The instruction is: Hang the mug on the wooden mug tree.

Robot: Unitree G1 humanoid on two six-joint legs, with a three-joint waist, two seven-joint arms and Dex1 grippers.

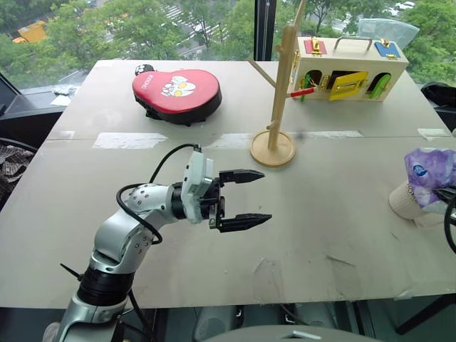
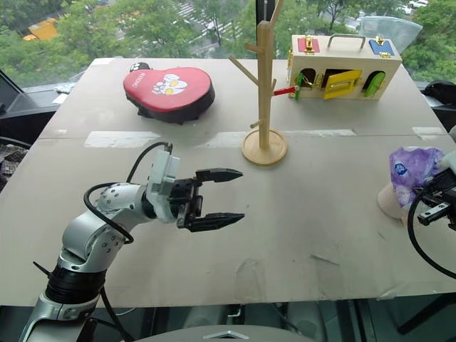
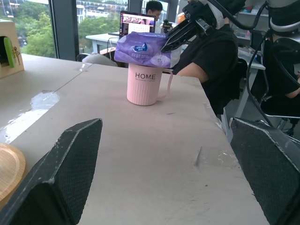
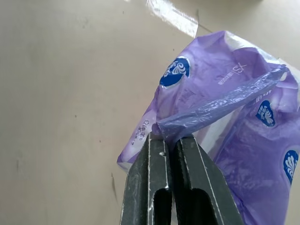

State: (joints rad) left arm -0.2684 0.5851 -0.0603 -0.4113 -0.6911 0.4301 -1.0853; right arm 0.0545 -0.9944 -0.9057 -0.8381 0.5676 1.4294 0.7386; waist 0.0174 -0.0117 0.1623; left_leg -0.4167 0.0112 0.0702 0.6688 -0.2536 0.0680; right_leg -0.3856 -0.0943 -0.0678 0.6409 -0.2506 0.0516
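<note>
The robot's right gripper should set the purple tissue pack down on the table [image 1: 414, 152] between the pink mug and the wooden box.
The pink mug [image 3: 144, 83], lettered HOME, stands upright near the table's right edge, its handle facing away from the mug tree. A purple tissue pack [image 3: 140, 48] lies across its mouth and hides the inside. My right gripper [image 4: 171, 138] is shut on a fold of the pack's wrapper, reaching in from the table's right edge. The wooden mug tree [image 1: 279, 92] stands at the centre back on its round base. My left gripper [image 1: 266, 197] hovers open over the table's middle, pointing right toward the mug, nothing between its fingers.
A red padded cushion [image 1: 177, 91] lies at the back left. A wooden box with coloured doors [image 1: 349, 68] sits at the back right behind the tree. A person in black [image 3: 211, 51] sits just beyond the table's right edge.
</note>
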